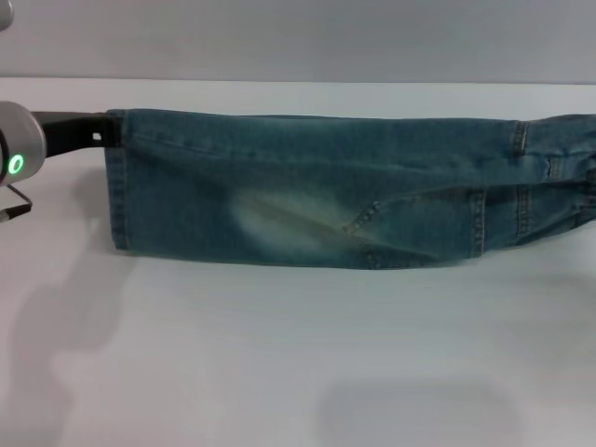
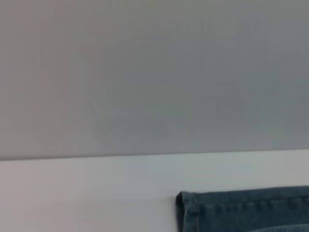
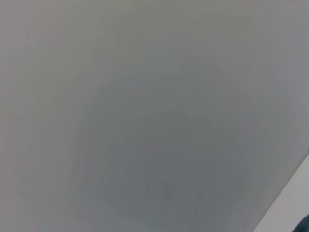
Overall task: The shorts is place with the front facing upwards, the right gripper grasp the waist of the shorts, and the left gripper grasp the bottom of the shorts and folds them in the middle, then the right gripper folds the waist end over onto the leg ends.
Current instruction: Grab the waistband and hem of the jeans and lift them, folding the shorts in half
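Note:
I will release the hem corner of the shorts from my left gripper near the grey wall, behind and well to the left of the shorts' pale faded patch [image 1: 281,110].
The blue denim shorts [image 1: 307,191] stretch across the back of the white table [image 1: 279,354], folded lengthwise into a long band. The leg hems are at the left and the waist end [image 1: 549,177] runs off the picture's right edge. My left gripper [image 1: 104,132] reaches in from the left, its dark tip at the far corner of the leg hem [image 1: 115,177]. That hem corner [image 2: 188,212] shows in the left wrist view, held above the table. My right gripper is out of view. The right wrist view shows only grey wall, a sliver of table [image 3: 289,212] and a small bit of the denim.
A grey wall [image 1: 298,37] rises behind the table's far edge, close behind the shorts. Bare white tabletop stretches from the shorts to the near edge. My left arm's silver wrist with a green light [image 1: 15,164] sits at the far left.

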`<state>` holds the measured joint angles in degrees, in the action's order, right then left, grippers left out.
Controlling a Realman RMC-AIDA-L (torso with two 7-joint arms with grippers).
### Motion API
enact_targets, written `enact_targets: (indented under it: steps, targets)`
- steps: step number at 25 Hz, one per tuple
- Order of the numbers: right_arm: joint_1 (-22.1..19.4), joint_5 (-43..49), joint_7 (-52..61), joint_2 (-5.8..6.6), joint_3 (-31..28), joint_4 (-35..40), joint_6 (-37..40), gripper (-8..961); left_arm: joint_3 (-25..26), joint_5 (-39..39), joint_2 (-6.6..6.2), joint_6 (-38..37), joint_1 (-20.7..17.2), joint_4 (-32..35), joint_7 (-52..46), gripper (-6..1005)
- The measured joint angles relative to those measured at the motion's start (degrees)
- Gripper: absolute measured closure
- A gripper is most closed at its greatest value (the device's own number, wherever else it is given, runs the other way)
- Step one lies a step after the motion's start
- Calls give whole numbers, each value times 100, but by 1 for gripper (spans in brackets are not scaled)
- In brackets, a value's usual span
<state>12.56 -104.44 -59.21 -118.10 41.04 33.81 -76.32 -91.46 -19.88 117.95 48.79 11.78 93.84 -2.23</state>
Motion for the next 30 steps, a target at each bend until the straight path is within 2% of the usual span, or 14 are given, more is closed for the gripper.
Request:
enact_targets:
  steps: [10,15,19,21,22,23,24,27,30]
  targets:
    - [47,-15,-255,7,-548,-223,54,903,-96,-289,12,-591,502,-635,172,980]
    - [214,-16,-443,76,-771,-613,108,889,-165,-359,14,-875,712,-987,179,980]
    - [295,-17,-733,38,-1079,-742,455,878,-273,-473,15,-1222,910,-1376,180,980]
    - [356,-139,-1119,0,-1395,-888,768,873,-402,-571,14,-1732,1029,-1783,183,980]
    - [501,-414,-1767,7,-1673,-1176,1062,870,-497,-620,21,-2092,1080,-2022,185,980]
    - [501,-414,-1767,7,-1673,-1176,1062,868,-626,-647,21,-2486,1142,-2292,185,980]
    - [574,-528,-2034,32,-1743,-1303,1157,865,-828,-691,31,-3129,1240,-2692,175,980]
    - [784,-620,-2427,161,-1735,-1388,1510,857,-1249,-730,44,-4450,1675,-3677,50,979]
    - [840,-528,-2460,204,-1718,-1283,1637,849,-1350,-740,55,-4816,2069,-4227,-124,963]
